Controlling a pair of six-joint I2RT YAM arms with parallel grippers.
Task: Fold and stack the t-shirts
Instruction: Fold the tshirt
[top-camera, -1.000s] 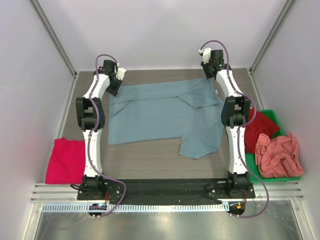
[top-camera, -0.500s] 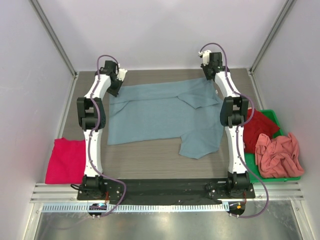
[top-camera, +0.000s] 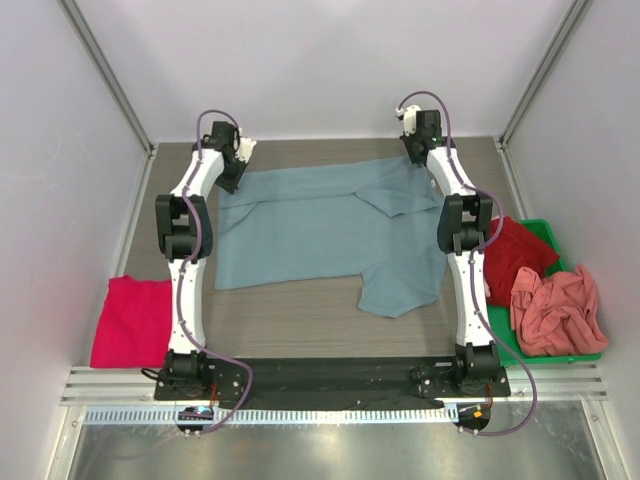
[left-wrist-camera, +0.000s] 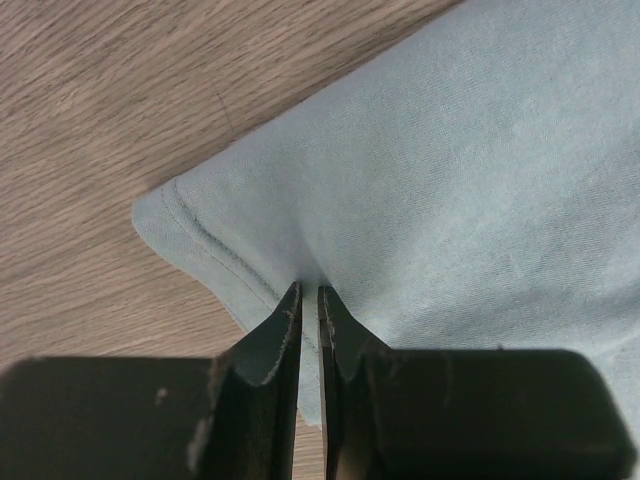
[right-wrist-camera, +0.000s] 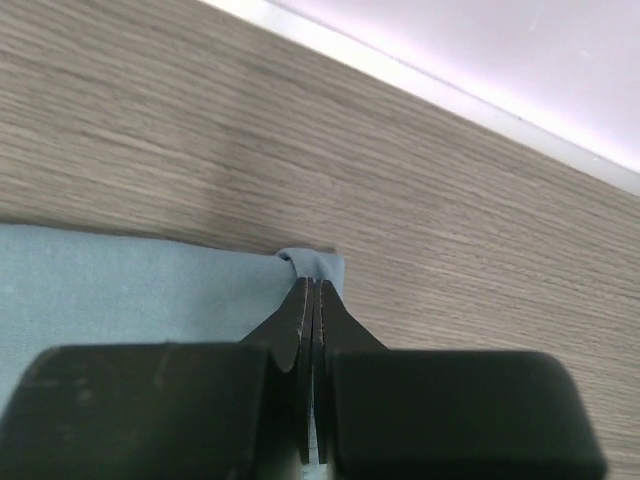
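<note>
The grey-blue t-shirt has a folded-over flap and a crooked near edge, so next my right gripper takes hold of its far corner (right-wrist-camera: 320, 262) again to lift it with both grippers.
The grey-blue t-shirt (top-camera: 320, 225) lies spread across the middle of the table, its right side folded over. My left gripper (top-camera: 232, 178) is at its far left corner, shut on the cloth; the left wrist view shows the jaws (left-wrist-camera: 309, 295) pinching the hemmed corner (left-wrist-camera: 200, 235). My right gripper (top-camera: 418, 158) is at the far right corner, shut on the cloth; the right wrist view shows the jaws (right-wrist-camera: 310, 290) closed on a small fold of the shirt (right-wrist-camera: 120, 280). A magenta-pink t-shirt (top-camera: 132, 320) lies folded at the near left. A salmon-pink t-shirt (top-camera: 555, 310) and a red one (top-camera: 520, 255) lie in the bin.
The green plastic bin (top-camera: 590, 352) stands at the right edge of the table, beside the right arm. White walls close the back and sides. The arm bases sit on a black rail (top-camera: 330, 375) at the near edge.
Both grippers have moved slightly down toward the table at the shirt's far corners. The shirt's body has hardly shifted.
</note>
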